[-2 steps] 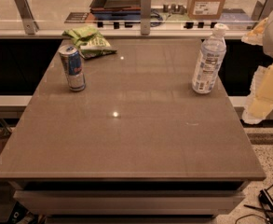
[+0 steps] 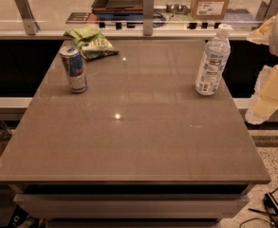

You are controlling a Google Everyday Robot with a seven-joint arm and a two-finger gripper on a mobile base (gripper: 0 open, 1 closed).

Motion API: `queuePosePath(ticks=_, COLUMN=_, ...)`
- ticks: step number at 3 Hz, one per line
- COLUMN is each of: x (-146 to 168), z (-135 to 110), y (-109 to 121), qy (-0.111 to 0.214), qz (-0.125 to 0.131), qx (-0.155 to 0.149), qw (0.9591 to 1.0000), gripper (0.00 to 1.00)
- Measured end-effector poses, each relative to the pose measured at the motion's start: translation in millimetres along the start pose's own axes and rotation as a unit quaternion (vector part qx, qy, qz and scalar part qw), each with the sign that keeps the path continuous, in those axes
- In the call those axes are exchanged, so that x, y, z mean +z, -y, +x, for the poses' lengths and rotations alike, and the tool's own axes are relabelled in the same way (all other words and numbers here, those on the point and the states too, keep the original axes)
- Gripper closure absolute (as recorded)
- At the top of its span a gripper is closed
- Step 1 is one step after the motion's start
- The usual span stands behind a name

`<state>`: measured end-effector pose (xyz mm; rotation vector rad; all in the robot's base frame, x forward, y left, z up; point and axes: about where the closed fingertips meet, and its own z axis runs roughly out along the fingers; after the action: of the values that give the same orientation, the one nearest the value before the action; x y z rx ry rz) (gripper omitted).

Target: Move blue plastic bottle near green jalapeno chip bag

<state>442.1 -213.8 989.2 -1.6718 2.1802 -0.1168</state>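
Note:
My gripper goes to the clear plastic bottle next and closes around the bottle's middle [image 2: 213, 61], well below its white cap.
The blue plastic bottle [image 2: 212, 61], clear with a white cap and a white-and-blue label, stands upright at the right side of the brown table [image 2: 129, 141]. The green jalapeno chip bag [image 2: 90, 42] lies at the far left corner of the table. My gripper [image 2: 269, 95] shows as pale cream parts at the right edge of the camera view, off the table's right side. It is to the right of the bottle and apart from it, holding nothing that I can see.
A blue-and-silver drink can [image 2: 74, 69] stands upright on the left, just in front of the chip bag. Behind the table runs a counter with a glass rail on metal posts [image 2: 148, 12], a cardboard box [image 2: 210, 1] and a dark tray [image 2: 122, 1].

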Motion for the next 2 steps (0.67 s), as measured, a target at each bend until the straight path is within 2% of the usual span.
queuePosePath(ticks=1, x=4.9, z=-0.3, y=17.5, qy=0.046, qz=0.018, qx=0.023, qw=0.9985, gripper=0.00)
queuePosePath(ticks=2, x=13.0, z=2.6, y=44.6, qy=0.105, qz=0.046, qx=0.066, qw=0.9912, gripper=0.00)
